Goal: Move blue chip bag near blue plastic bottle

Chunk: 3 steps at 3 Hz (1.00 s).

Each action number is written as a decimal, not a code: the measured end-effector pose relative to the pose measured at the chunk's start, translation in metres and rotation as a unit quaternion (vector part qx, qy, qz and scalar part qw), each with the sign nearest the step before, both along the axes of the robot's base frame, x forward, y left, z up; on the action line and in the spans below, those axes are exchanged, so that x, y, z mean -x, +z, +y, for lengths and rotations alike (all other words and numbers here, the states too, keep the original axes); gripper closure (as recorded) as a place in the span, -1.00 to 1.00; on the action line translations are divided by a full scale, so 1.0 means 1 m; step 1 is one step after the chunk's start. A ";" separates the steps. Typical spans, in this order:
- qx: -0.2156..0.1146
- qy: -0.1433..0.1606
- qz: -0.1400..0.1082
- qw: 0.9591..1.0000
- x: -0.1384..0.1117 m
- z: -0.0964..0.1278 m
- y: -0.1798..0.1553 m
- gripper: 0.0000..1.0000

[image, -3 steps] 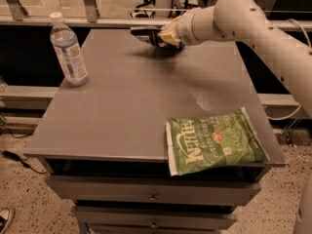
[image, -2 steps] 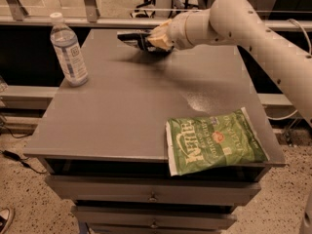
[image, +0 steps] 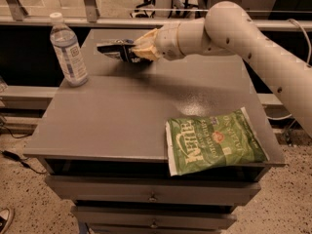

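Note:
My gripper is going to release the blue chip bag on the grey table (image: 106, 67) next to the base of the blue plastic bottle.
The blue chip bag (image: 115, 49), small, dark and glossy, is held in my gripper (image: 137, 51) above the far part of the grey table (image: 122, 116). The gripper is shut on the bag's right end, and the bag sticks out to the left. The blue plastic bottle (image: 68, 50), clear with a white cap and a pale label, stands upright at the table's far left. The bag's left tip is a short way to the right of the bottle and apart from it.
A large light-green Kettle chip bag (image: 212, 141) lies flat at the table's front right corner, overhanging the edge a little. Drawers (image: 151, 196) sit under the tabletop. A metal railing (image: 97, 19) runs behind the table.
My gripper has carried the blue chip bag to the left and slightly toward the front, closer to the bottle. The bottle and the green bag have not moved.

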State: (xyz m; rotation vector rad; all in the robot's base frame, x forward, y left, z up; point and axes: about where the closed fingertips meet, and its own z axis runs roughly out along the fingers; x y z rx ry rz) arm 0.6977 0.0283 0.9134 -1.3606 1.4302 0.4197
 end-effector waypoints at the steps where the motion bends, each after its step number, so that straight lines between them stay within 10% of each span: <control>1: 0.000 0.030 0.000 1.000 0.022 0.013 -0.003 1.00; 3: -0.005 0.063 0.006 0.998 0.048 0.029 -0.010 1.00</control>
